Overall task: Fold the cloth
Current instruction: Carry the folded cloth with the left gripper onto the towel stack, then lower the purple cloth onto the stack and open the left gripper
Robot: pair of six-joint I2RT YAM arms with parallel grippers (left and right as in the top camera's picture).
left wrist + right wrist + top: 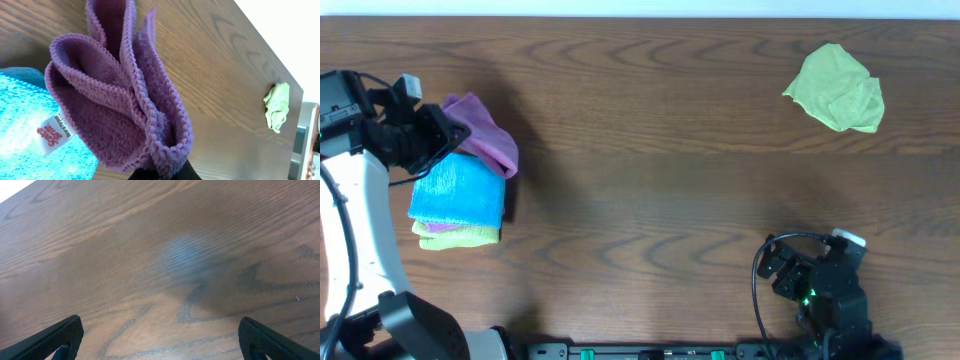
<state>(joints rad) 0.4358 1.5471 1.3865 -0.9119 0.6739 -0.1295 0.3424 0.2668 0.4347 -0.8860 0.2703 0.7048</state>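
The purple-pink cloth, hanging bunched over the back of the stack, will be put down by my left gripper on the bright blue folded cloth atop the stack (472,194) (30,150).
The purple-pink cloth (482,136) hangs bunched from my left gripper (438,135) at the far left of the table, over the back of a stack of folded cloths. In the left wrist view the cloth (115,105) hangs in loose folds left of centre, and my left gripper (165,172) is shut on its edge. My right gripper (160,340) is open and empty above bare wood, near the front right of the table in the overhead view (782,268).
A bright blue folded cloth (458,190) lies on top of the stack at the left, with purple and lime-green layers (455,236) under it. A crumpled lime-green cloth (835,88) lies at the back right, also in the left wrist view (277,106).
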